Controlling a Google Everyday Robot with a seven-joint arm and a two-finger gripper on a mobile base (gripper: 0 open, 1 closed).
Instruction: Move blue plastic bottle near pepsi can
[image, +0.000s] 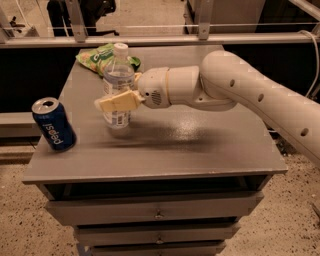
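The plastic bottle will be released upright on the grey cabinet top close beside the pepsi can (97, 137).
The plastic bottle (118, 82) is clear with a white cap and a pale label, and stands upright at the left-centre of the grey cabinet top (190, 145). My gripper (116, 102) is shut on the plastic bottle at mid-height, with the cream fingers (112, 103) crossing its front. The white arm reaches in from the right. The pepsi can (53, 124) stands upright near the front left corner, a short gap to the left of the bottle.
A green snack bag (97, 55) lies at the back left of the cabinet top, just behind the bottle. A metal rail (160, 40) runs behind the cabinet. Drawers (155, 212) sit below the front edge.
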